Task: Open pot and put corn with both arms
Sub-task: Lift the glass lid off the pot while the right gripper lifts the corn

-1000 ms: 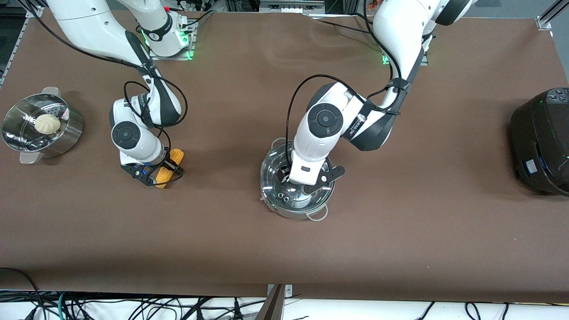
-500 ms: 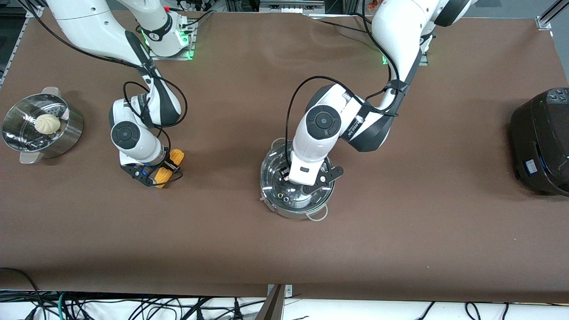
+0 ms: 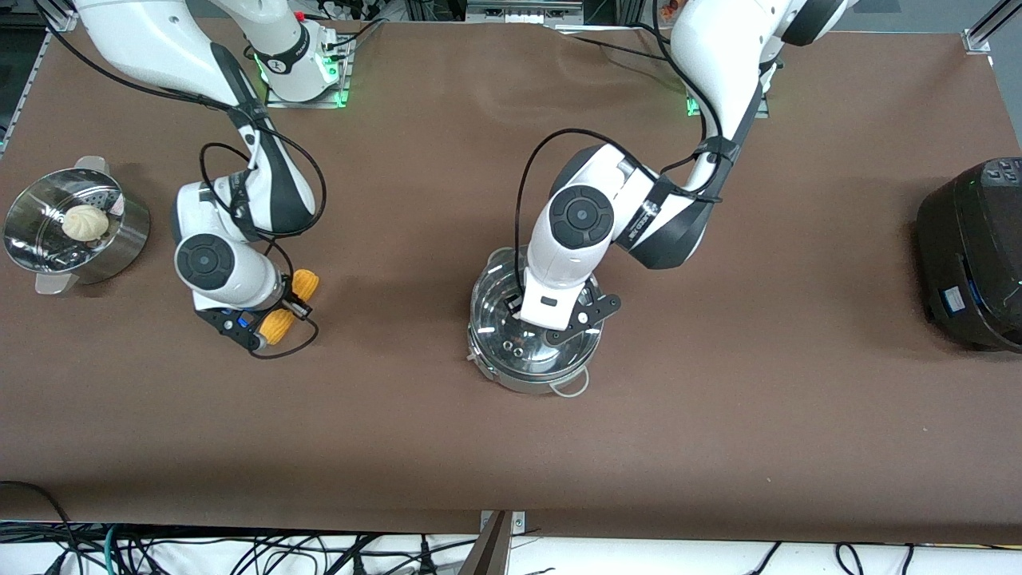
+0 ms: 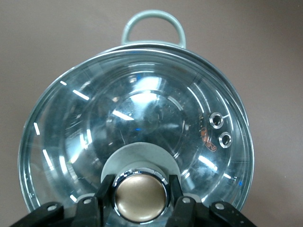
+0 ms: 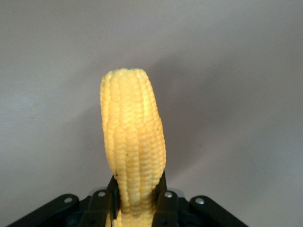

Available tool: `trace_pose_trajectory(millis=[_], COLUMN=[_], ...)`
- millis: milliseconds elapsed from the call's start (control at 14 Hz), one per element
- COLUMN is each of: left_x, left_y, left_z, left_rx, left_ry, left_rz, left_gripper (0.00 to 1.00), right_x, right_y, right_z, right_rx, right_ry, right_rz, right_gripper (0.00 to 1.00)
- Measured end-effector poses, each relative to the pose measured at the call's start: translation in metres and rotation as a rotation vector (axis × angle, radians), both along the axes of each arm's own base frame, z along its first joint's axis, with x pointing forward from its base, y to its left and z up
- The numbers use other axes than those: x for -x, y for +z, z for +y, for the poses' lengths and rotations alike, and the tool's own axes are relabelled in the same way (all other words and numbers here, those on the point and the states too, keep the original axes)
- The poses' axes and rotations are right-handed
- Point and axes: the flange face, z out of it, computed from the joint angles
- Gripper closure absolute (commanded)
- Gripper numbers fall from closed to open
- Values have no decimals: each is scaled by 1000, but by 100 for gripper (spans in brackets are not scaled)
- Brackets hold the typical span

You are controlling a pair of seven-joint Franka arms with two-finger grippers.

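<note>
The glass lid will leave my left gripper as I let it go on the bare table (image 3: 767,279) between the steel pot and the black cooker.
The corn (image 3: 304,283) is a yellow cob held up over the table, toward the right arm's end. My right gripper (image 3: 289,305) is shut on its thin end. The right wrist view shows the cob (image 5: 130,127) standing out from between the fingers (image 5: 166,189). The steel pot (image 3: 531,382) stands mid-table. My left gripper (image 4: 140,198) is shut on the tan knob (image 4: 140,195) of the glass lid (image 4: 142,109). The lid (image 3: 497,311) is just being lifted off the pot. One loop handle (image 4: 152,21) shows past the lid.
A steel steamer pot (image 3: 128,239) with a white bun (image 3: 85,221) stands at the right arm's end of the table. A big black cooker (image 3: 970,251) stands at the left arm's end.
My right gripper has lifted the corn off the table and carried it a little toward the right arm's end. My left gripper has closed on the lid's knob.
</note>
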Motion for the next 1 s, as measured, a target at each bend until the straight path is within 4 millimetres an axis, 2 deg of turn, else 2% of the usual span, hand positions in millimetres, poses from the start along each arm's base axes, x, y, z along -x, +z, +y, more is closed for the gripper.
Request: trace_pose_trajectory(millis=[143,286,429,571,714,857,1000], left_x=[-6,-14,-17,-11,10,34,55], left_y=[55,104,127,127,120,110,78], left_z=[28,80,134,184,233,295,376], left_rx=[5,-4,-27,-64,-122,-120,-102], left_ry=[19,-22,-84,-146,-223,-290,-330], left_rz=[-18,-17,20,59,92,92,65], left_gripper=[100,100,100,100,100,100,100], right_x=[-8,-13,-15,-11,-1,10,20], right_y=[36,75,114,142,157,154,140], right_z=[11,34,68,117,171,223,269], right_rx=[-8,-83,-168,-222,-263,-306,-356], right_ry=[-7,-25,-6,59,135,203,254], right_rz=[28,54,32,-19,-85,-160,-224], right_gripper=[86,74,75,80,80,89,90])
